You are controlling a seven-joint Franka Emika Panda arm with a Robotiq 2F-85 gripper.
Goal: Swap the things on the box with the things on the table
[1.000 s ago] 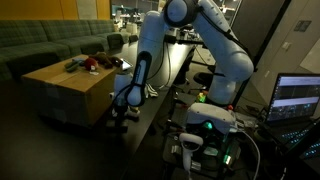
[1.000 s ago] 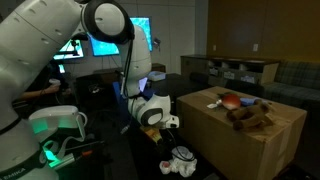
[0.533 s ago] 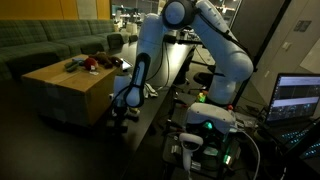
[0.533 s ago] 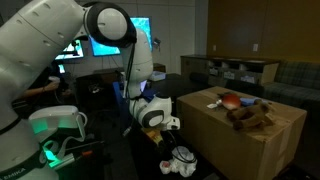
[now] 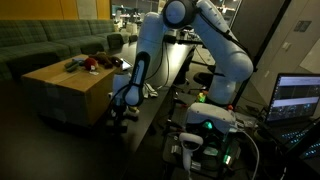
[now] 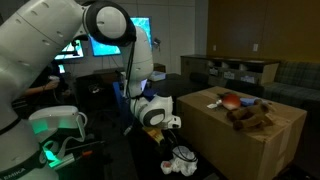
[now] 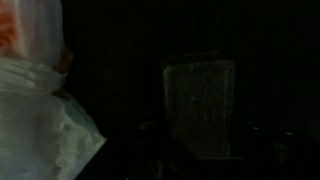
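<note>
Next, I release the grey rectangular thing from my gripper on the tan box top [image 5: 77,78], just in front of the red thing.
The tan box [image 5: 62,88] [image 6: 240,145] stands on the black table [image 5: 150,115]. On the box top lie a red thing [image 6: 231,101] [image 5: 91,65], a brown soft thing [image 6: 250,116] and a small dark item [image 5: 74,65]. My gripper [image 5: 121,111] [image 6: 170,132] hangs low over the table next to the box's side; its jaws are too dark to read. A white crumpled thing [image 6: 182,160] lies on the table just below it, and shows at the left of the wrist view [image 7: 35,110]. A pale grey rectangular shape [image 7: 200,105] fills the middle of that dark view.
A green sofa [image 5: 50,42] runs behind the box. Monitors [image 5: 297,98] [image 6: 105,45] and a stand with a green light [image 5: 207,130] [image 6: 55,125] sit near the arm's base. Shelves [image 6: 235,70] stand at the back.
</note>
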